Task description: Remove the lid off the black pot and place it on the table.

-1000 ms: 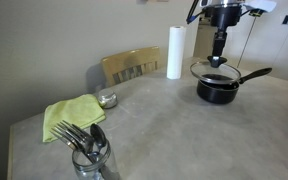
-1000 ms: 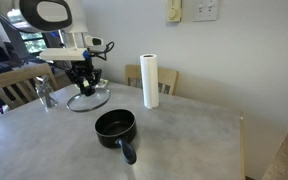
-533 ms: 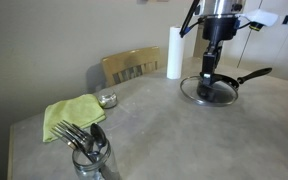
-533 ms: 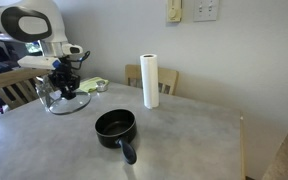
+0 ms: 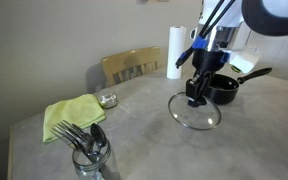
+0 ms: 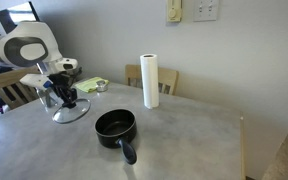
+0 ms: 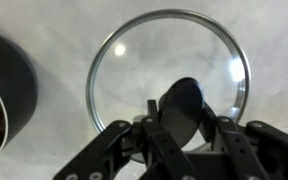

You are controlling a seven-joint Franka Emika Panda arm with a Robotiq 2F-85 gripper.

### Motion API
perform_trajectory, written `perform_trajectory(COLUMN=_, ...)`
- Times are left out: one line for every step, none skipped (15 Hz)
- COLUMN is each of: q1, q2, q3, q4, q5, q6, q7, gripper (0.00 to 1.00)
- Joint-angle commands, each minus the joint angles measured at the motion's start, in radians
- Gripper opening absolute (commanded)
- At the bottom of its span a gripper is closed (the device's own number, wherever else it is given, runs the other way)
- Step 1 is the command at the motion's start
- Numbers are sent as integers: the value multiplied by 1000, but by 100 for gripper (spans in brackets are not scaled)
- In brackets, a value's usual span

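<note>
Next, my gripper lets go of the lid on the bare grey table [image 5: 206, 131] [image 7: 162, 69] in front of the black pot.
My gripper [image 5: 196, 98] is shut on the black centre knob of the clear glass lid [image 5: 195, 112], which is in the air over the grey table [image 5: 134, 140], beside the black pot [image 5: 222, 87]. In an exterior view the gripper [image 6: 68, 100] holds the lid [image 6: 71, 110] to the left of the uncovered pot [image 6: 115, 127], whose long handle points to the front. In the wrist view the lid [image 7: 134, 70] is held flat below my gripper [image 7: 181, 112] with the knob between the fingers, and the pot [image 7: 6, 95] shows at the left edge.
A white paper towel roll [image 5: 174, 52] stands at the back of the table, also in an exterior view [image 6: 150, 81]. A glass of cutlery [image 5: 90, 148], a yellow-green cloth [image 5: 69, 115], a small silver dish [image 5: 107, 99] and a wooden chair [image 5: 131, 65] are nearby.
My gripper has carried the lid away from above the pot, sideways and down towards the table surface beside it. The pot has stayed in place, open.
</note>
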Motion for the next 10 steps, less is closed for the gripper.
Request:
perform_trajectory(q1=31, q2=51, q3=-29, q4=2, q5=-39, q6=37, q7=81, gripper=16)
perform_trajectory(q1=36, q2=63, q3=-33, q4=4, q5=-42, q6=32, q7=92, gripper=16)
perform_trajectory(q1=40, q2=72, q3=-34, q4=4, q5=-43, q6=30, q7=98, gripper=16)
perform_trajectory(q1=43, q2=78, q3=-35, q4=3, q5=-42, q6=29, q7=102, gripper=16)
perform_trajectory(q1=45, q2=83, q3=-34, q4=3, q5=-38, q6=26, q7=102, gripper=16)
perform_trajectory(q1=47, q2=86, q3=-35, q4=1, q5=-37, q6=29, q7=105, gripper=16)
perform_trajectory(q1=47, q2=86, q3=-34, q4=1, q5=-32, q6=25, q7=105, gripper=16)
perform_trajectory(q1=47, q2=84, q3=-34, q4=0, q5=-29, q6=29, q7=107, gripper=16)
perform_trajectory(q1=46, q2=82, q3=-33, q4=0, q5=-28, q6=26, q7=107, gripper=16)
perform_trajectory(q1=45, q2=80, q3=-33, q4=-1, q5=-27, q6=24, q7=104, gripper=16)
